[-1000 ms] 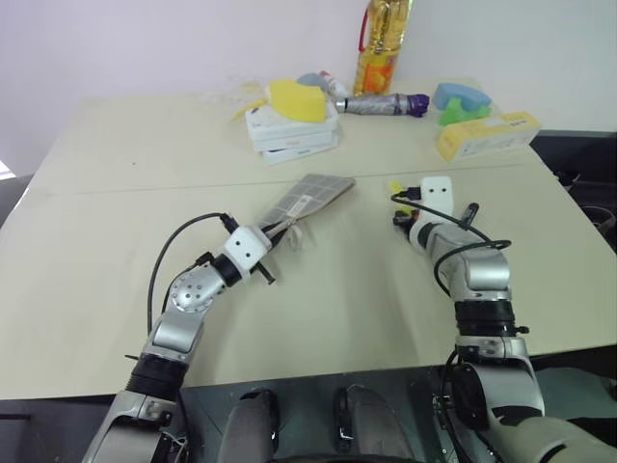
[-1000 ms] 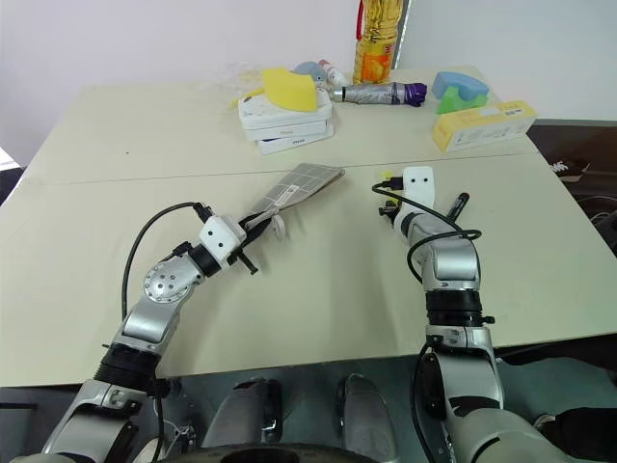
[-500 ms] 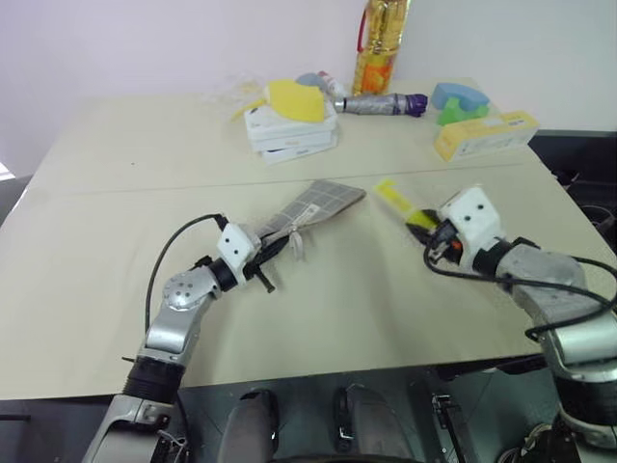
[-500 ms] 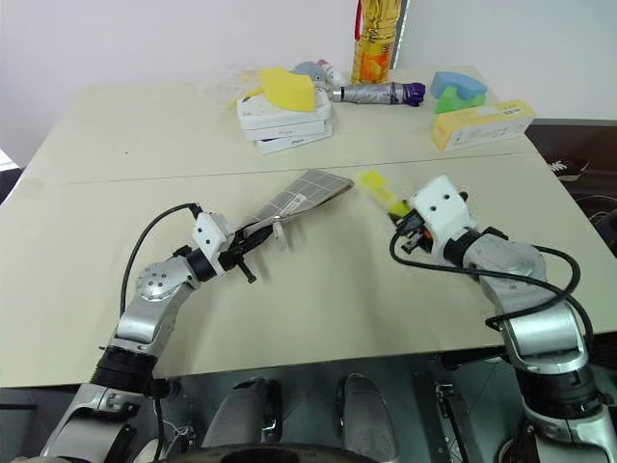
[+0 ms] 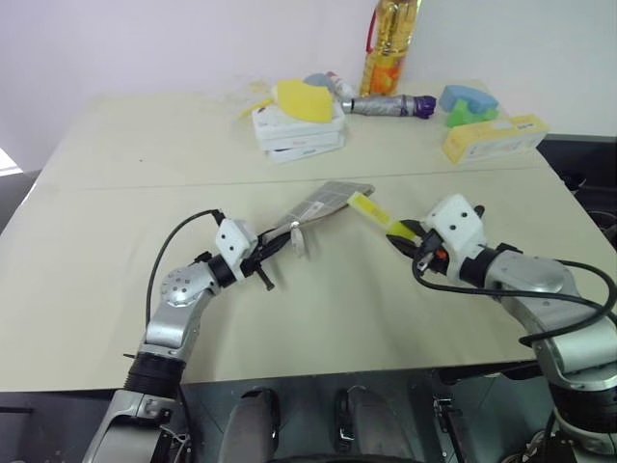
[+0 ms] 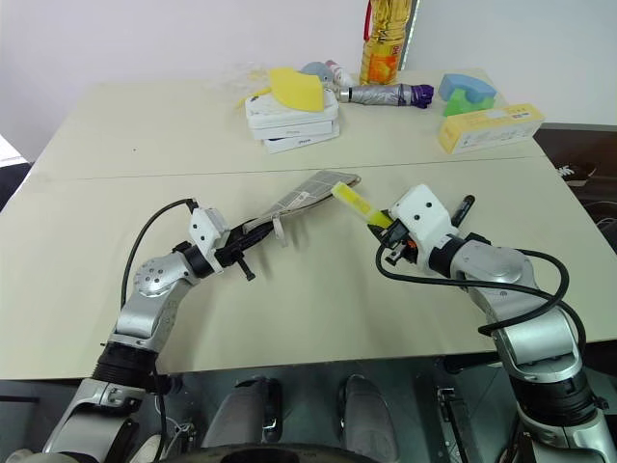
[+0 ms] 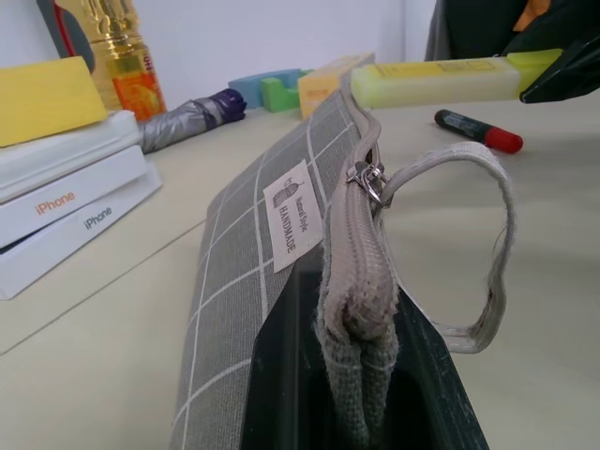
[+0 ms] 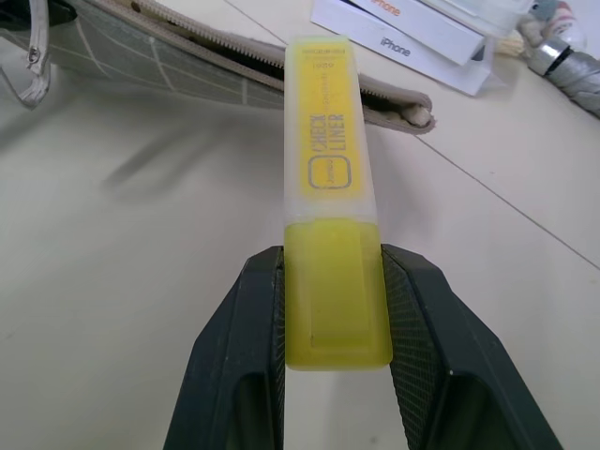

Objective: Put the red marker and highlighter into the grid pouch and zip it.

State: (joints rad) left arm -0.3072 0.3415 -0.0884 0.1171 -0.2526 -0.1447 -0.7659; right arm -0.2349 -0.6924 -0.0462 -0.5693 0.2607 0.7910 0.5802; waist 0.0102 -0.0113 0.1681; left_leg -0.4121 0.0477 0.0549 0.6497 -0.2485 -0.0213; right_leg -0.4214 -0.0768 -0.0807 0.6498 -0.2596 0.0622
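Note:
Next, my right gripper lets go of the yellow highlighter inside the grid pouch's open end [image 5: 355,238], the one away from my left gripper. The highlighter now points at the pouch's far end.
My left gripper [image 5: 273,248] is shut on the near end of the grid pouch [image 5: 326,200], holding it tilted up off the table. The pouch's zipper pull and loop [image 7: 367,176] sit partway along its top edge. The right gripper [image 5: 409,234] is shut on the yellow highlighter [image 6: 355,204] by one end. Its free end points at the pouch's far end [image 8: 187,66] and overlaps the pouch's upper edge in the right wrist view. The red marker [image 6: 461,210] lies on the table just right of the right hand, also seen past the pouch [image 7: 473,128].
At the back of the table are a stack of white phone boxes [image 5: 297,137] with a yellow lump [image 5: 301,98] on top, a folded umbrella [image 5: 386,104], a bottle [image 5: 390,43], blue and green blocks [image 5: 468,104] and a long yellow box [image 5: 494,137].
The right gripper has risen from the table with the highlighter and swung it left toward the pouch's far end. The left wrist has rolled, tilting the pouch; that hand stayed in place.

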